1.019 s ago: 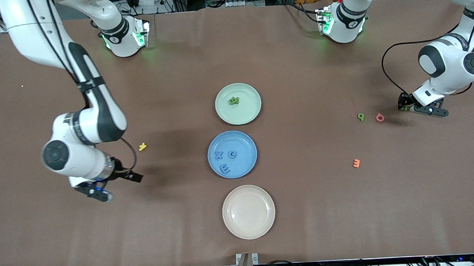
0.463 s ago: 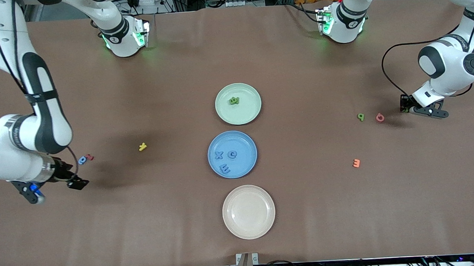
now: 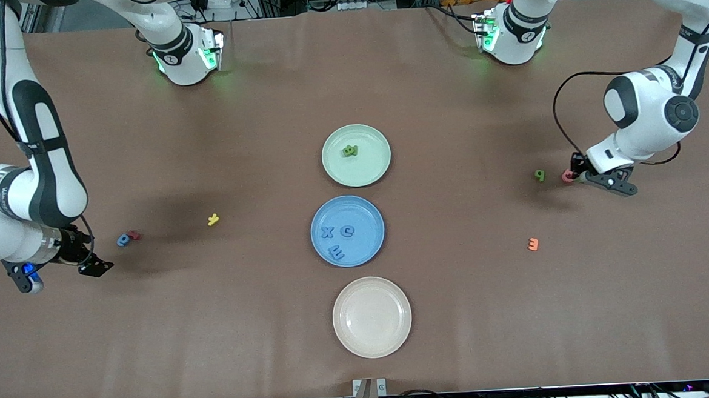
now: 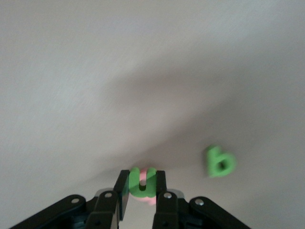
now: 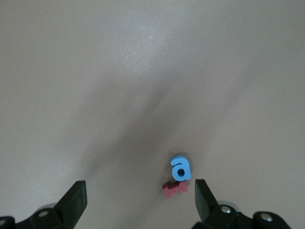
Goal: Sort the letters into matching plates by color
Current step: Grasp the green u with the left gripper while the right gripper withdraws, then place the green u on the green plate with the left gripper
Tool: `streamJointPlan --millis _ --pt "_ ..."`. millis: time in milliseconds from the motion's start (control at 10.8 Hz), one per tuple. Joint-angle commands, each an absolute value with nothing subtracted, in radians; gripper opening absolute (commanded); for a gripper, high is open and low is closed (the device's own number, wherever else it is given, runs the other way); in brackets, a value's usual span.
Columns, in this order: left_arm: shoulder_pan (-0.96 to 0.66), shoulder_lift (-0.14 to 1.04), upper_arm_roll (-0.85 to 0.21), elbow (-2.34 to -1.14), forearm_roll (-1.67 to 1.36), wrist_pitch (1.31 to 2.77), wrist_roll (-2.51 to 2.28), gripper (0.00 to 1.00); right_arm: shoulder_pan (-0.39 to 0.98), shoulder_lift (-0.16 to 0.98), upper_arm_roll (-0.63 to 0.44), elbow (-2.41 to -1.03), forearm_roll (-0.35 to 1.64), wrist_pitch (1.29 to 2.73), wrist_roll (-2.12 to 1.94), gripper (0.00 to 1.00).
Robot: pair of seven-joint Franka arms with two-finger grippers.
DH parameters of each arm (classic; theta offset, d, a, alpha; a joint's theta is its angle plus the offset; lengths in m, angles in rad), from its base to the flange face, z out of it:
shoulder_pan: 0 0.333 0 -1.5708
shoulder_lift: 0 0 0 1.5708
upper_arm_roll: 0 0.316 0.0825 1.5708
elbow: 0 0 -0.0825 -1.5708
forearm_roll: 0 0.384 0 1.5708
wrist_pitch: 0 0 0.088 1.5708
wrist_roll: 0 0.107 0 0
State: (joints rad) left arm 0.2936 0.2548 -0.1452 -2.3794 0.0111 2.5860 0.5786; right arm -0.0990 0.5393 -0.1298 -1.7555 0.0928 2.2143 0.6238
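Note:
My right gripper needs to next go to the blue letter that touches the red letter and close on that blue letter's round loop (image 3: 124, 240) (image 5: 181, 172).
My left gripper (image 3: 579, 174) (image 4: 141, 179) is shut on a green letter (image 4: 135, 183) and holds it just over a pink letter (image 3: 566, 177). Another green letter (image 3: 539, 175) (image 4: 219, 162) lies on the table beside it. The pale green plate (image 3: 372, 164) holds one green letter (image 3: 350, 150). The blue plate (image 3: 363, 247) holds three blue letters (image 3: 337, 253). My right gripper (image 3: 94, 268) (image 5: 138, 198) is open and empty. It hangs above a blue letter (image 3: 123, 239) (image 5: 180, 169) that touches a red letter (image 3: 133, 235) (image 5: 175, 189).
A beige plate (image 3: 373, 343) stands nearest the front camera, in line with the other two plates. A yellow letter (image 3: 212, 219) lies between the blue letter and the blue plate. An orange letter (image 3: 533, 244) lies toward the left arm's end.
My right arm has swung from near the yellow letter out toward its end of the table, uncovering the blue and red letters. My left gripper has carried the green letter toward the middle, over the pink letter.

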Motion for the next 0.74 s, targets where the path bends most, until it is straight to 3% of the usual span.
streamJointPlan --millis 0,185,648 --pt "0.244 0.203 -0.257 -2.268 -0.011 2.366 0.338 0.00 -0.123 0.491 -0.118 -1.890 0.086 2.331 0.635 1.00" --pt "0.229 0.169 -0.392 -2.240 -0.009 2.295 0.127 0.00 -0.129 0.486 -0.118 -1.951 0.086 2.405 0.618 1.00" --pt "0.183 0.187 -0.716 -2.191 -0.005 2.293 -0.310 0.00 -0.130 0.489 -0.114 -2.032 0.086 2.511 0.597 0.97"
